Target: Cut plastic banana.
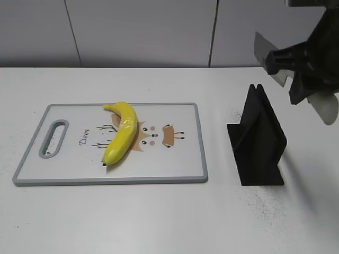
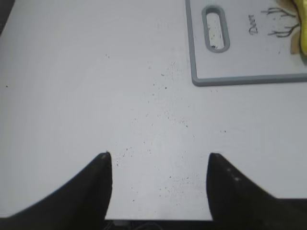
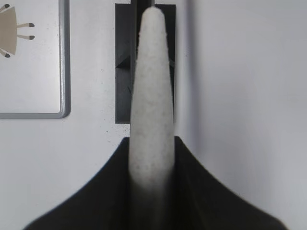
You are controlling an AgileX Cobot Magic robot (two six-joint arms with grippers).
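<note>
The robot's right gripper needs to release the knife between the upright panels of the black knife stand (image 1: pixel 272 115) (image 3: pixel 145 48).
The plastic banana (image 1: pixel 123 132), glossy yellow and curved, lies on the white cutting board (image 1: pixel 180 159) left of centre. A sliver of it shows at the right edge of the left wrist view (image 2: pixel 303 48). My right gripper (image 1: pixel 299 74) is in the air at the upper right, above the black stand, and is shut on a pale grey-white knife (image 1: pixel 324 106). In the right wrist view the knife (image 3: pixel 151 96) points forward from the jaws (image 3: pixel 152 143). My left gripper (image 2: pixel 158 155) is open and empty over bare table, left of the board (image 2: pixel 249 72). It is out of the exterior view.
A black knife stand (image 1: pixel 259 143) stands upright right of the board, and shows under the knife in the right wrist view (image 3: pixel 123 72). The board has a grey rim, a handle slot (image 1: pixel 53 138) at its left end and a deer drawing. A grey wall runs behind the white table.
</note>
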